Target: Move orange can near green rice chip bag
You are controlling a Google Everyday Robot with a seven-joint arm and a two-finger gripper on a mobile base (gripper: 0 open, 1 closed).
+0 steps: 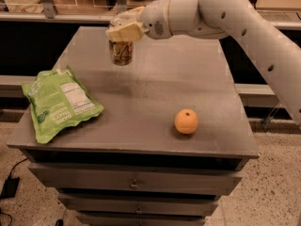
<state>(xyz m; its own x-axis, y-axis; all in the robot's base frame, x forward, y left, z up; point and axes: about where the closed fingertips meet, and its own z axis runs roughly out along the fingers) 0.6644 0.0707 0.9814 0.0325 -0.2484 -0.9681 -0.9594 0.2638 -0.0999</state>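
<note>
My gripper needs to let go of the orange can on the table (103, 100), close against the inner edge of the green rice chip bag.
The orange can (122, 52) is a small brownish can with a pale mark on its side. It hangs upright a little above the grey table top (155, 93), near the back left. My gripper (123, 28) comes in from the right and is shut on the can's top. The green rice chip bag (59, 102) lies flat at the table's front left, label up, below and to the left of the can and apart from it.
A round orange fruit (186, 121) sits on the table at the front right. My white arm (225, 18) spans the back right of the table. Drawers (136, 185) are below the table's front edge.
</note>
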